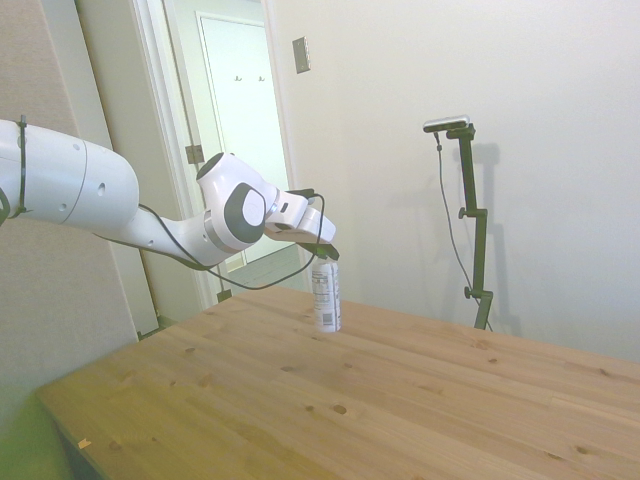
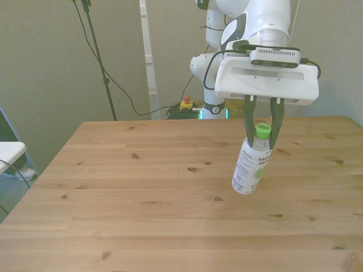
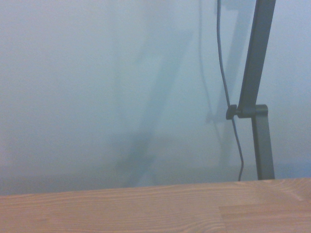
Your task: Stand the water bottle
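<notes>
Next, my gripper needs to lower the water bottle, now held nearly upright above the table, and then release it standing upright on the wooden table point(image 2: 259, 220) between the dark knots near the bottle's base.
The water bottle point(image 2: 250, 166), slim with a white printed label and a green cap, hangs nearly upright under my gripper point(image 2: 262, 129). Both dark fingers point(image 2: 249, 119) close on its neck just below the cap. In the side view the water bottle point(image 1: 327, 296) hangs almost vertical with its base in the air above the wooden table point(image 1: 400, 400). My gripper point(image 1: 325, 253) sits right above it, tilted forward. The wrist view shows only the table edge point(image 3: 146, 208), a pale wall and a dark stand with a cable; the bottle is out of it.
The wooden table point(image 2: 142, 192) spreads wide around the bottle. A white object point(image 2: 8, 153) sits off the table at the front view's left. Cables and a red button point(image 2: 185, 103) lie by the robot's base behind the table's far edge.
</notes>
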`<state>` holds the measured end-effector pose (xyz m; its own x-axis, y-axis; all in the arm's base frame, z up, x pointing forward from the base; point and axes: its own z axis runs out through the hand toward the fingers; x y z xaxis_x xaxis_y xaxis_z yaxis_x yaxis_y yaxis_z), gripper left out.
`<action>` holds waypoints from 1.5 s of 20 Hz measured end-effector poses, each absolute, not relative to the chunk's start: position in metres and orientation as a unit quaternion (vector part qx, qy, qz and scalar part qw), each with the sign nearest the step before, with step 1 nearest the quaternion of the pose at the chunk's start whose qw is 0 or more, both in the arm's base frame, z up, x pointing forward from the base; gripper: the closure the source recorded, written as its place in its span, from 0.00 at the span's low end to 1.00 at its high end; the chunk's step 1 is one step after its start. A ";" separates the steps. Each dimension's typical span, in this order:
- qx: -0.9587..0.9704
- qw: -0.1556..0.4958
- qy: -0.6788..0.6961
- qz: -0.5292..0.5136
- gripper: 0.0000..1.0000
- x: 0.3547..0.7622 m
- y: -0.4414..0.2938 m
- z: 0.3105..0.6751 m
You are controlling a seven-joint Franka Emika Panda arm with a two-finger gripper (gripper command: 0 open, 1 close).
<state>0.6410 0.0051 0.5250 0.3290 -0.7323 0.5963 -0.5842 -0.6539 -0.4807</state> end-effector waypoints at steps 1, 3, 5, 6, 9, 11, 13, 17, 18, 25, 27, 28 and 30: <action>-0.807 0.093 0.404 -0.420 1.00 0.640 0.007 0.524; -0.801 0.096 0.400 -0.436 1.00 0.637 0.009 0.520; -0.794 0.099 0.400 -0.448 1.00 0.634 0.010 0.514; -0.791 0.103 0.402 -0.450 1.00 0.632 0.010 0.509; -0.784 0.121 0.409 -0.450 1.00 0.628 0.014 0.494; -0.781 0.134 0.410 -0.451 1.00 0.625 0.017 0.489; -0.779 0.141 0.410 -0.453 1.00 0.625 0.019 0.486; -0.775 0.144 0.408 -0.460 1.00 0.626 0.020 0.476; -0.774 0.144 0.407 -0.463 1.00 0.628 0.021 0.474; -0.768 0.147 0.405 -0.474 1.00 0.634 0.033 0.458; -0.767 0.146 0.408 -0.474 1.00 0.635 0.032 0.451; -0.767 0.145 0.409 -0.474 1.00 0.635 0.031 0.447; -0.765 0.143 0.411 -0.474 1.00 0.635 0.029 0.442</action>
